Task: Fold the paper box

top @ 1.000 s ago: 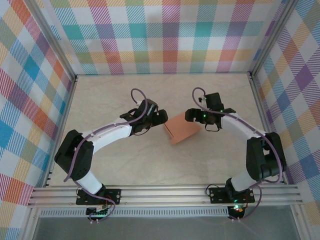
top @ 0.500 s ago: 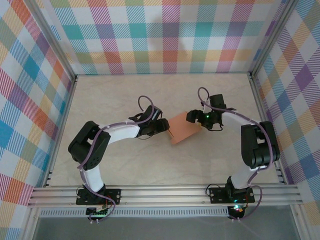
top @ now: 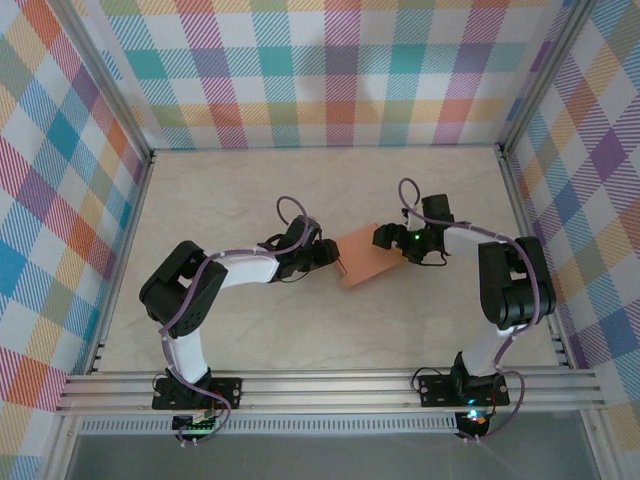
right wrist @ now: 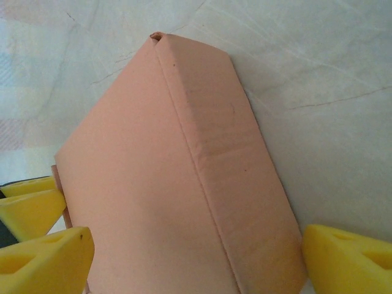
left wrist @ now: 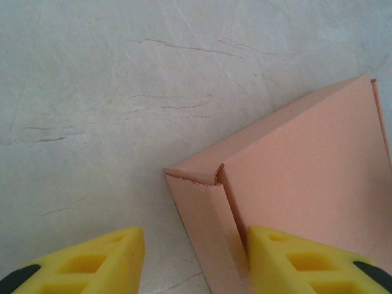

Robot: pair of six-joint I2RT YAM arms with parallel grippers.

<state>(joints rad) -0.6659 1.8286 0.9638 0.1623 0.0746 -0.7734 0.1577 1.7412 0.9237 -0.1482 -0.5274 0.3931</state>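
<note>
The broad side of the flat paper box is spanned by my right gripper, so I should pinch the box across its narrow side (right wrist: 228,131) and lift it.
The paper box (top: 365,265) is a salmon-orange folded box lying flat in the middle of the table. My left gripper (top: 333,258) is at its left end. In the left wrist view the jaws of the left gripper (left wrist: 196,269) stand open astride the box's (left wrist: 306,171) narrow side wall. The right finger (left wrist: 306,263) lies against the card and the left finger (left wrist: 79,263) is apart from it. My right gripper (top: 388,243) is at the box's far right corner. In the right wrist view the right gripper (right wrist: 196,263) spans the box (right wrist: 153,171), and both fingers are still wide open.
The pale marbled table (top: 250,190) is walled by plaid panels (top: 340,80) at the back and both sides. An aluminium rail (top: 330,390) runs along the near edge by the arm bases. A left-gripper finger (right wrist: 27,205) shows behind the box.
My left arm has stretched right to the box's left end and its jaws have narrowed around the side wall. The right gripper dropped slightly. The box has hardly moved.
</note>
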